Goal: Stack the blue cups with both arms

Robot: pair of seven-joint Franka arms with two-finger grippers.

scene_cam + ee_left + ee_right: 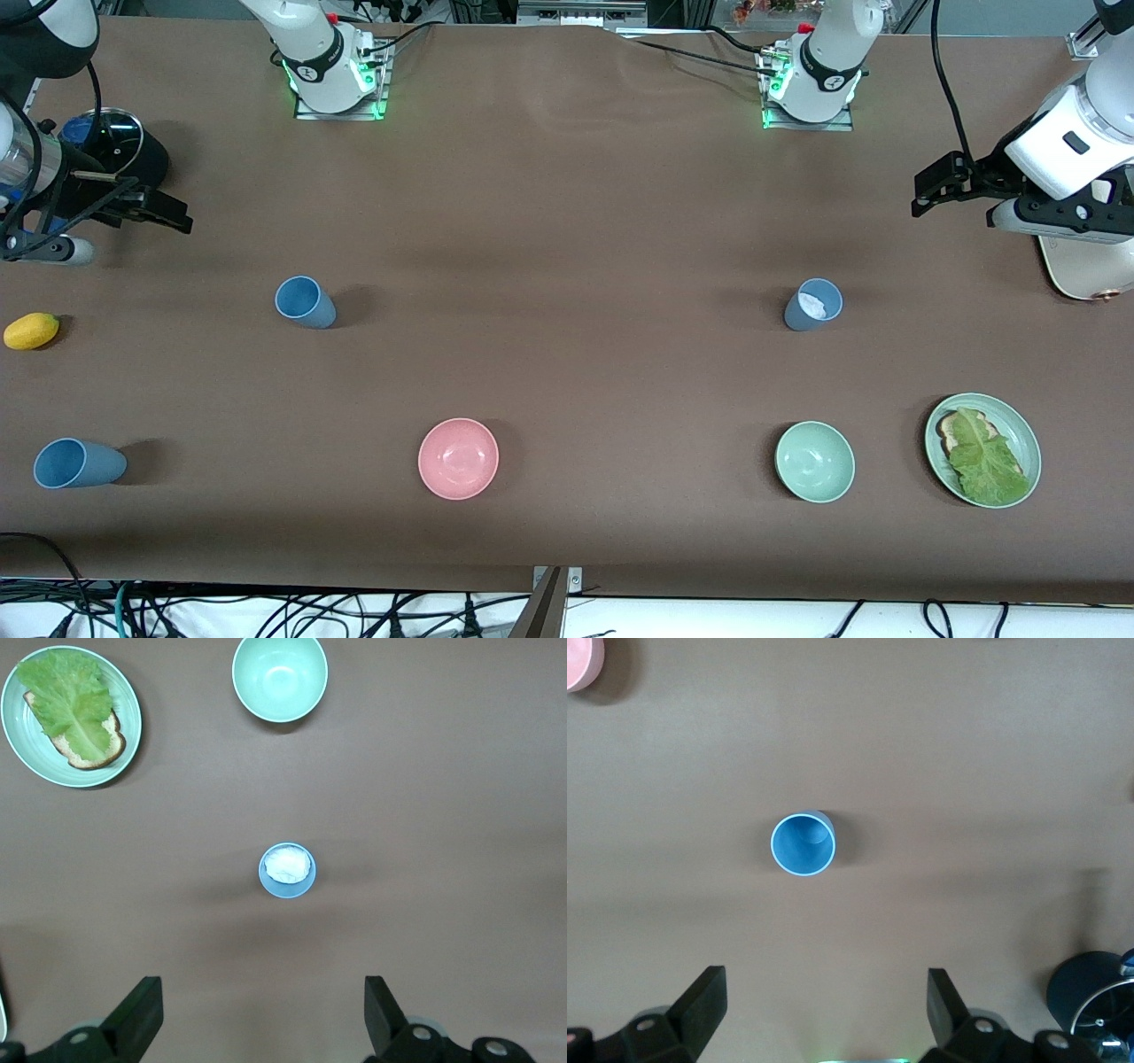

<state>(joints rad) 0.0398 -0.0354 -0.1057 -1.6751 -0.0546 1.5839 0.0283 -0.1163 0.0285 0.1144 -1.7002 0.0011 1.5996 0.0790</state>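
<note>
The blue cup sits between the pot and the pink bowl, and my right gripper will go to it next and grab the cup's rim (pixel 277 296) (pixel 832 856) facing the lemon.
Three blue cups stand on the brown table. One blue cup (pixel 305 301) stands upright toward the right arm's end and shows in the right wrist view (pixel 803 844), empty. A second blue cup (pixel 78 463) is nearer the front camera, at that same end. A greyer blue cup (pixel 813 304) toward the left arm's end holds a white lump and shows in the left wrist view (pixel 287 870). My right gripper (pixel 164 213) (pixel 827 1005) is open and empty, up over the table beside the pot. My left gripper (pixel 930 190) (pixel 263 1010) is open and empty, up over the table at its own end.
A pink bowl (pixel 458 458), a green bowl (pixel 815 462) and a green plate (pixel 1028 434) with bread and lettuce lie nearer the front camera. A yellow lemon (pixel 31 330) and a black pot (pixel 115 146) are at the right arm's end. A cream toaster (pixel 1076 266) stands under the left arm.
</note>
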